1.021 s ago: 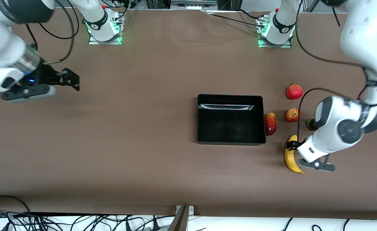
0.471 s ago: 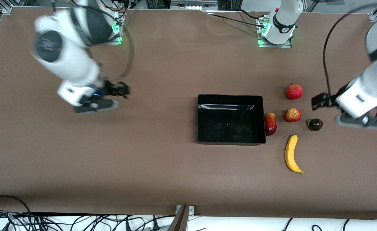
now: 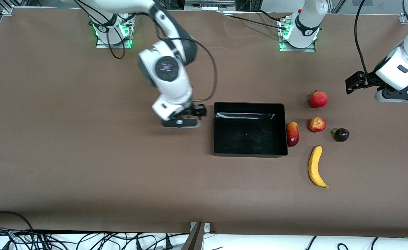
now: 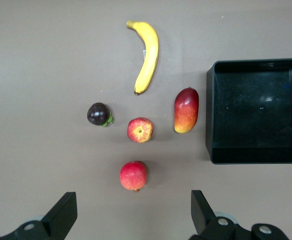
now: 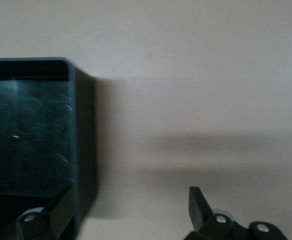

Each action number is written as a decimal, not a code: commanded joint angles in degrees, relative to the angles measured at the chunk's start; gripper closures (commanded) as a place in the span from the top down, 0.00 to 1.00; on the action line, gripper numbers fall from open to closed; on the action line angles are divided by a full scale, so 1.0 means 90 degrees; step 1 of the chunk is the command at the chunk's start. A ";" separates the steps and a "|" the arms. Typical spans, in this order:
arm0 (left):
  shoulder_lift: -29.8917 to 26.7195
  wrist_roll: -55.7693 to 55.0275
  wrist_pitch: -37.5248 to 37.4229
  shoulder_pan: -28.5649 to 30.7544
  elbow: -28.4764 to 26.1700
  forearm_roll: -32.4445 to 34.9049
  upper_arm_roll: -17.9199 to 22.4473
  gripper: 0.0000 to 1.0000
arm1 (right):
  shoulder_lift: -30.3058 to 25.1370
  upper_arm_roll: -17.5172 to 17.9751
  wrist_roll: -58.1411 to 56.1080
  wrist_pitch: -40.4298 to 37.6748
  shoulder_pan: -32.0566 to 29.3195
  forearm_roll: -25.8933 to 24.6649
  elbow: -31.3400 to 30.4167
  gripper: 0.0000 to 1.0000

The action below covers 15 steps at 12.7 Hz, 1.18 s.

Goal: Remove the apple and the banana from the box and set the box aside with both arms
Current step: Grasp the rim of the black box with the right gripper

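Observation:
The middle of the black box's side (image 3: pixel 214 125) (image 5: pixel 73 172) opposite the mango is the part my right gripper will close on, with one finger inside the box.
The black box (image 3: pixel 245 139) sits mid-table, empty. Beside it toward the left arm's end lie the mango (image 3: pixel 292 134), apple (image 3: pixel 316 124), pomegranate (image 3: pixel 318 99), dark purple fruit (image 3: pixel 341 134) and banana (image 3: pixel 315 166). My right gripper (image 3: pixel 198 111) is open and empty at the box's wall toward the right arm's end. In the right wrist view one finger of this gripper (image 5: pixel 130 200) is over the box's wall (image 5: pixel 83 150). My left gripper (image 3: pixel 350 85) is open and empty over bare table beside the pomegranate. From the left gripper (image 4: pixel 133 207), the left wrist view shows the pomegranate (image 4: pixel 133 175), apple (image 4: pixel 140 130), mango (image 4: pixel 186 110), purple fruit (image 4: pixel 98 114), banana (image 4: pixel 147 55) and box (image 4: pixel 256 110).
The brown table (image 3: pixel 120 166) spreads wide around the box. The arm bases (image 3: pixel 112 33) stand along the table's edge farthest from the front camera. Cables (image 3: pixel 51 239) lie past the edge nearest the camera.
My right arm has swung from its end of the table to the box. My left arm has lifted off the banana and pulled back toward its end, past the pomegranate.

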 commanded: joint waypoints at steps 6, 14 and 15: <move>-0.0146 0.0124 0.0150 0.0038 -0.0231 -0.0088 0.0061 1.00 | 0.1296 -0.0117 0.0445 0.1293 0.0683 0.0048 0.0474 0.98; 0.0048 0.0066 0.0492 0.0204 -0.0133 -0.0078 0.0100 1.00 | 0.1414 -0.0156 0.0202 0.1294 0.0625 -0.0050 0.0474 0.00; 0.0098 0.0056 0.0492 0.0213 -0.0075 -0.0078 0.0110 1.00 | 0.1356 -0.0156 0.0202 0.1187 0.0576 -0.0030 0.0474 0.00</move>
